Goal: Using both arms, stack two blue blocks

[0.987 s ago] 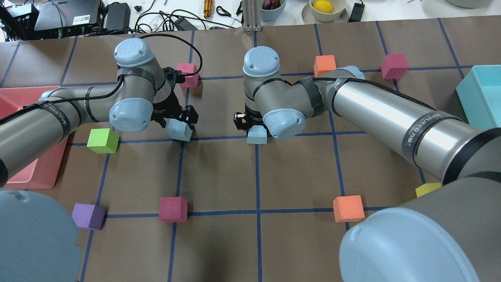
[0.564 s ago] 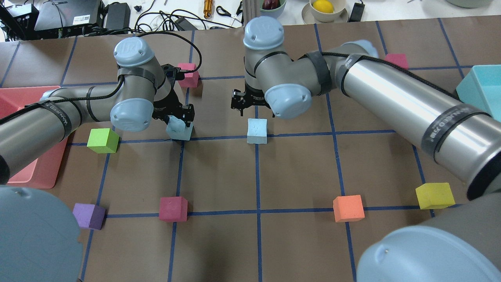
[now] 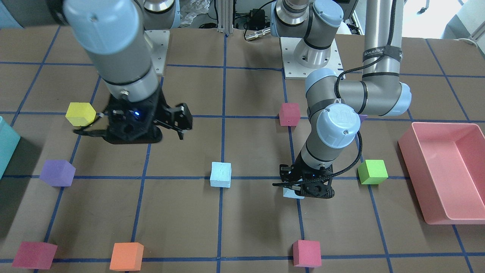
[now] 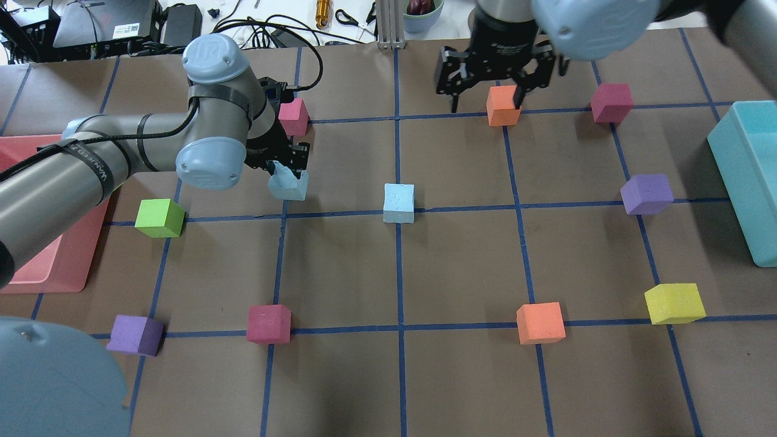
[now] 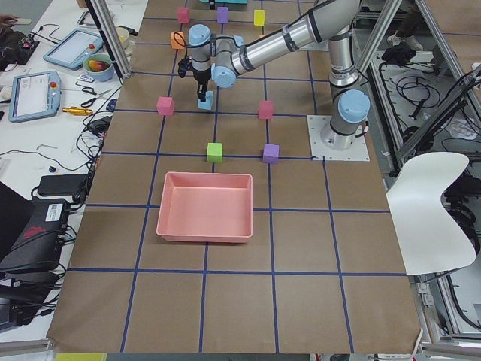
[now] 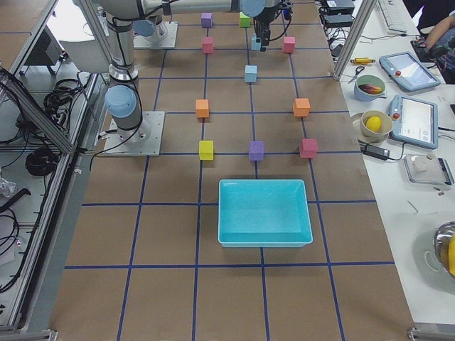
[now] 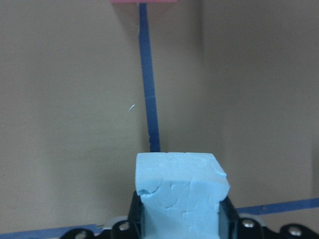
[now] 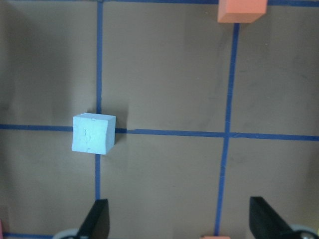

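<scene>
Next, my left gripper releases its blue block, now held low over the table, on top of the lone blue block (image 3: 221, 167) at the middle grid crossing.
One pale blue block (image 4: 399, 203) sits alone on a grid crossing at the table's middle; it also shows in the front view (image 3: 221, 174) and the right wrist view (image 8: 93, 134). My left gripper (image 4: 289, 172) is shut on the other blue block (image 4: 288, 187) and holds it low over the table, left of the first block. The left wrist view shows that block (image 7: 182, 191) between the fingers. My right gripper (image 4: 484, 97) is open and empty. It is raised high over the far side, by an orange cube (image 4: 502, 106), well away from both blue blocks.
Coloured cubes lie around: green (image 4: 159, 217), magenta (image 4: 294, 115), crimson (image 4: 612, 102), purple (image 4: 646, 194), yellow (image 4: 674, 302), orange (image 4: 540, 323), magenta (image 4: 268, 323), purple (image 4: 136, 335). A pink tray (image 4: 54, 267) is at the left edge, a teal box (image 4: 749, 170) at the right.
My right gripper has left the middle blue block, risen and swung toward the far side and somewhat to the right. My left gripper, with its blue block, has shifted slightly away and to the right.
</scene>
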Robot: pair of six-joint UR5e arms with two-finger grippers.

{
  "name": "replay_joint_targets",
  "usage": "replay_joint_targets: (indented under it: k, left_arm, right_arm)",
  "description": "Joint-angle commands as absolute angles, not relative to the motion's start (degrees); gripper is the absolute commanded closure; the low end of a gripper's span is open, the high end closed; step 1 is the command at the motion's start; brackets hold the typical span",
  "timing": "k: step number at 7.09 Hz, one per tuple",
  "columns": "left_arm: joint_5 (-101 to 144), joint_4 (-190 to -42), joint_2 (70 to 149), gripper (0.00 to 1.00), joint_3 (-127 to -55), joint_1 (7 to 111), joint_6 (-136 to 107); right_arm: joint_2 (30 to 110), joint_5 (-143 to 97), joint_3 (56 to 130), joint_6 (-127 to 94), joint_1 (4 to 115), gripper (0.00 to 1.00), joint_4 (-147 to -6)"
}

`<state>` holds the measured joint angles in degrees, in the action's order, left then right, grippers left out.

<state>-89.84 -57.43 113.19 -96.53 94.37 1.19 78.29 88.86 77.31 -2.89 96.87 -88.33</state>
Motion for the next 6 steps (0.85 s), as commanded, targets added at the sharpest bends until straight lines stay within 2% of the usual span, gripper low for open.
replay_joint_targets:
  k: [1, 3, 6]
  left_arm:
    - [-94.81, -71.03, 113.29, 0.91, -85.22, 105.24, -8.30]
    - [-89.43, -71.28, 113.91, 0.91, -83.32, 109.85, -17.56]
    - [-88.33, -65.17, 116.97, 0.91, -85.17, 110.74, -22.06]
  right_arm:
    - [86.37, 92.36, 82.57, 2.47, 93.43, 0.00, -83.40]
    - [89.46, 92.55, 89.62, 1.15, 93.52, 0.00, -94.00]
    - [89.03, 91.50, 88.86, 1.32, 93.60, 0.00, -94.57]
